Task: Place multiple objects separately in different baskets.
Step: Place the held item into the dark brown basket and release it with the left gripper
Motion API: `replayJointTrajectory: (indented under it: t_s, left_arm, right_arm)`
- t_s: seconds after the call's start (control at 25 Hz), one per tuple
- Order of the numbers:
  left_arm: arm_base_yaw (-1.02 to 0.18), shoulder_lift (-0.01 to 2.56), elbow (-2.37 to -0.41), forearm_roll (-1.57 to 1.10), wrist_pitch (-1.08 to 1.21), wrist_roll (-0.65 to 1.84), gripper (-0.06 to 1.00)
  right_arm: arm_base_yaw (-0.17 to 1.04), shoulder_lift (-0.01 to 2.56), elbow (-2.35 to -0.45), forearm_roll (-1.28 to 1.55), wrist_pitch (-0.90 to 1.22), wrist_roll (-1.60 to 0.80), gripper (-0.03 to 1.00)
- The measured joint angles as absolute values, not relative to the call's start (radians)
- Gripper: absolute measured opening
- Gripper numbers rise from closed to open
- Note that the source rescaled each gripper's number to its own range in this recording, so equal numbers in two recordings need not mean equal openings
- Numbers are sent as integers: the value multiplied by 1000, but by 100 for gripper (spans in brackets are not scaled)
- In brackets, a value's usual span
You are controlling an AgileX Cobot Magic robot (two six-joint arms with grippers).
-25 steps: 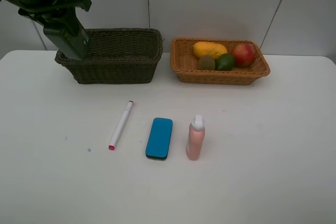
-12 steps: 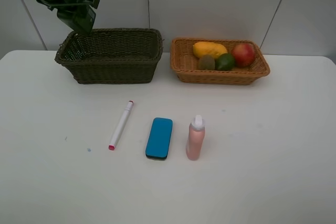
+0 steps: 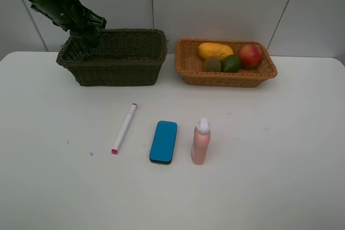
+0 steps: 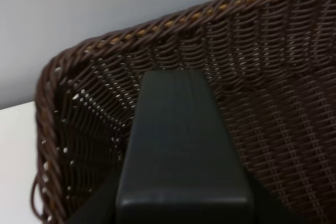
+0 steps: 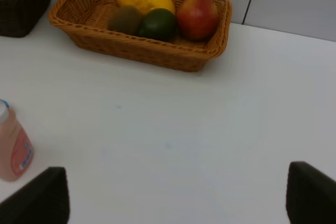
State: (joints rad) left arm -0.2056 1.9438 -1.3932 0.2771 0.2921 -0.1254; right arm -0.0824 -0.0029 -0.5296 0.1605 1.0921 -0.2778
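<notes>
My left gripper is going to put the dark green box down on the dark olive-green basket's bottom, near its outer end (image 3: 94,54) (image 4: 186,182).
My left gripper (image 3: 89,35) dips into the left end of the dark olive-green basket (image 3: 116,72), shut on the dark green box (image 4: 181,150). That box fills the left wrist view against the basket's weave (image 4: 283,77). A white pink-capped marker (image 3: 124,128), a blue eraser (image 3: 163,141) and a pink spray bottle (image 3: 200,142) lie in a row on the table. The orange-tan basket (image 3: 226,77) holds the mango (image 3: 214,50), pomegranate (image 3: 250,56), avocado (image 3: 232,63) and kiwi (image 3: 212,64). My right gripper (image 5: 176,182) is open over bare table and is out of the exterior view.
The white table (image 3: 269,160) runs back to a grey panelled wall just behind both baskets. In the right wrist view the spray bottle (image 5: 13,145) stands at the picture's edge, well short of the orange-tan basket (image 5: 131,51).
The left arm lifted the dark green box from in front of the dark basket's left end, swung it up and back, then lowered it into that end. Everything else stayed put.
</notes>
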Motion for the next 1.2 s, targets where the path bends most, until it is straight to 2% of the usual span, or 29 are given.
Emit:
replayJointTrajectory:
  t_s: [0.32,1.2]
  left_arm:
    - [-206,2016,-1393,266,237,-125,36]
    - [-206,2021,-1393,263,228,-114,36]
  right_arm:
    - [-82,-3,-530,161,1092,-278,100]
    - [-82,-3,-530,161,1092,-278,100]
